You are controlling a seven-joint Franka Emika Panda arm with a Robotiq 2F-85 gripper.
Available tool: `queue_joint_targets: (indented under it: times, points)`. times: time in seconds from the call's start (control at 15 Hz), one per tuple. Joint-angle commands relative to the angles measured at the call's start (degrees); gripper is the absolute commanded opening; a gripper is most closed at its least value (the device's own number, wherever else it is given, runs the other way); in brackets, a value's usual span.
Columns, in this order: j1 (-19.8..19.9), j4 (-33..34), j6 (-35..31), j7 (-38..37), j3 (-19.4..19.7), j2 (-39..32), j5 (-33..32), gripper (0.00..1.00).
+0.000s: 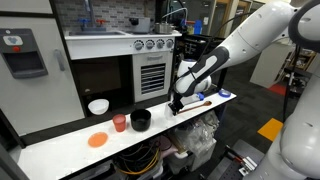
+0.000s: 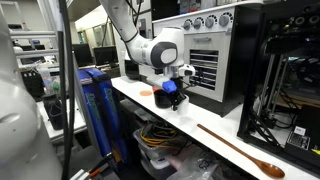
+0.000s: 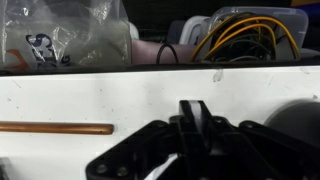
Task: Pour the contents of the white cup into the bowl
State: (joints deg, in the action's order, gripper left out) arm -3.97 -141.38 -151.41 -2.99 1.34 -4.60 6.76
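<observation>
My gripper is going to release the white cup on the white table top (image 1: 170, 111) (image 3: 193, 146) between the black bowl and the wooden spoon.
My gripper (image 1: 178, 103) hangs low over the white table top (image 1: 70, 148), to the right of the black bowl (image 1: 140, 120). It also shows in an exterior view (image 2: 172, 96). In the wrist view the two black fingers (image 3: 195, 120) are nearly closed with something thin between them. A dark round edge (image 3: 303, 125) shows at that view's right side. The small white cup is at the gripper in both exterior views. A salmon-red cup (image 1: 120, 123) stands just left of the black bowl.
A wide shallow white bowl (image 1: 98, 106) and an orange disc (image 1: 97, 140) lie further left. A long wooden spoon (image 2: 236, 146) lies on the table and shows in the wrist view (image 3: 55, 127). A toy kitchen (image 1: 150, 70) stands behind. Bins with bags and cables (image 3: 240, 40) sit under the table edge.
</observation>
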Motion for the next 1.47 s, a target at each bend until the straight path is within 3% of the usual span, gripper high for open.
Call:
queue_joint_targets:
  times: [0.0, 1.33, 1.4]
  points:
    - [1.3, 1.7, -1.4, 2.8, -1.5, -3.2, 1.4, 0.02]
    - [1.9, 2.2, -1.7, 3.4, -2.0, -5.9, 0.8, 0.02]
    - [1.8, 2.2, -1.8, 3.0, -1.9, -5.9, 0.5, 0.35]
